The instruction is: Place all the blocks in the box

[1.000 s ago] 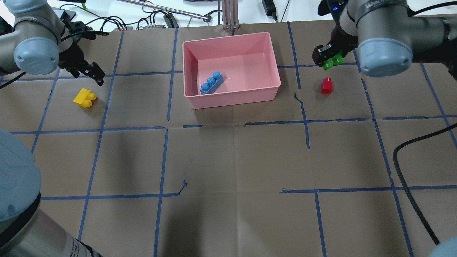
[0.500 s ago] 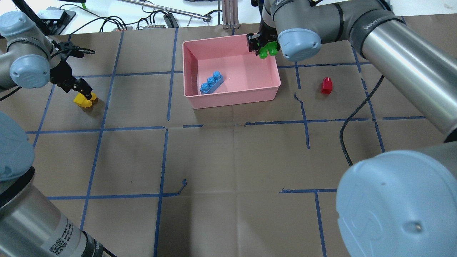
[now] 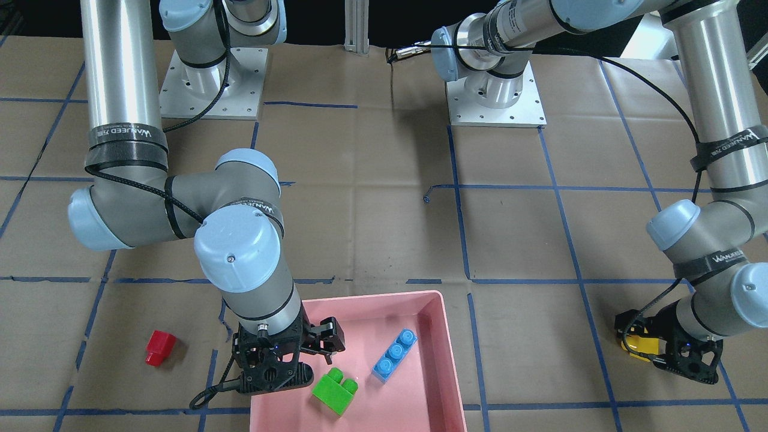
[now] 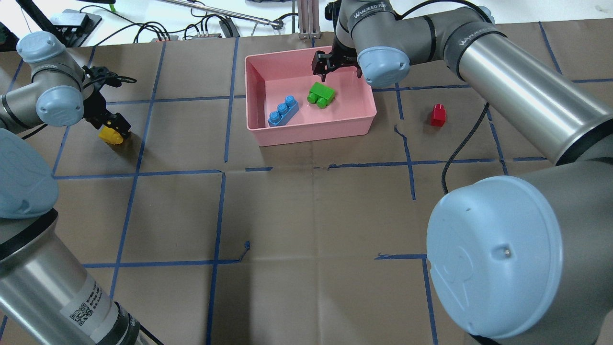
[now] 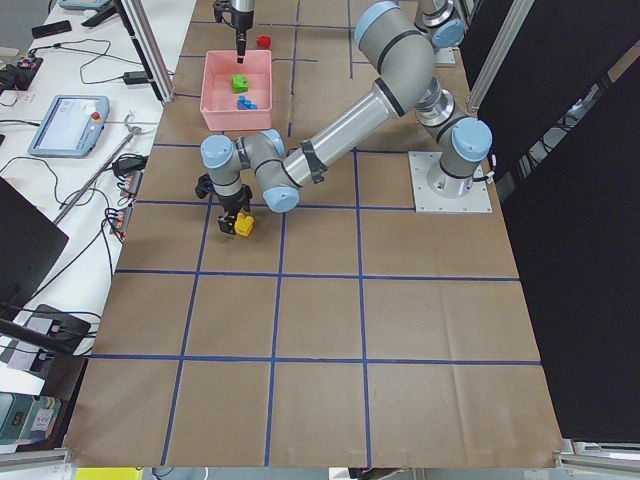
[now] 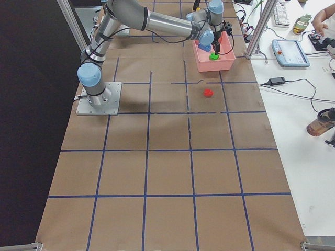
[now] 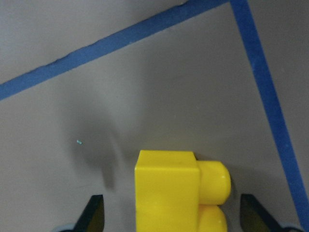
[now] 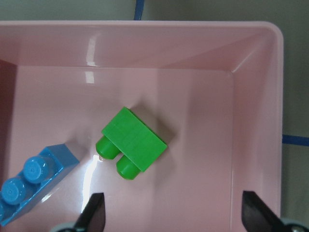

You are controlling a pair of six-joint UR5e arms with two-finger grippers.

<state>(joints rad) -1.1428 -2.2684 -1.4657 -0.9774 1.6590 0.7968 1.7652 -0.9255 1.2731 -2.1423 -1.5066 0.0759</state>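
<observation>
My right gripper is to close next on the sides of the body (image 3: 162, 343) of the red brick, which is still outside the pink box.
The pink box (image 4: 311, 132) stands at the table's far middle. In it lie the blue brick (image 4: 284, 111) and the green brick (image 4: 321, 95), also seen in the right wrist view (image 8: 133, 143). My right gripper (image 4: 339, 72) hangs open and empty above the box's far right part (image 8: 174, 217). The yellow brick (image 4: 111, 136) lies on the table at the left. My left gripper (image 4: 111, 125) is low over it, open, with a finger on each side of the brick (image 7: 178, 191) and a gap at both. The red brick (image 4: 438, 115) lies alone to the right of the box.
Cables and devices (image 4: 210, 26) lie beyond the table's far edge, with a metal post (image 4: 309, 19) behind the box. My right arm's elbow (image 4: 493, 254) fills the lower right of the overhead view, and its black cable (image 4: 459, 158) hangs over the table.
My right gripper carried the green brick left to above the box and opened; the brick now lies in the box. My left gripper moved down over the yellow brick.
</observation>
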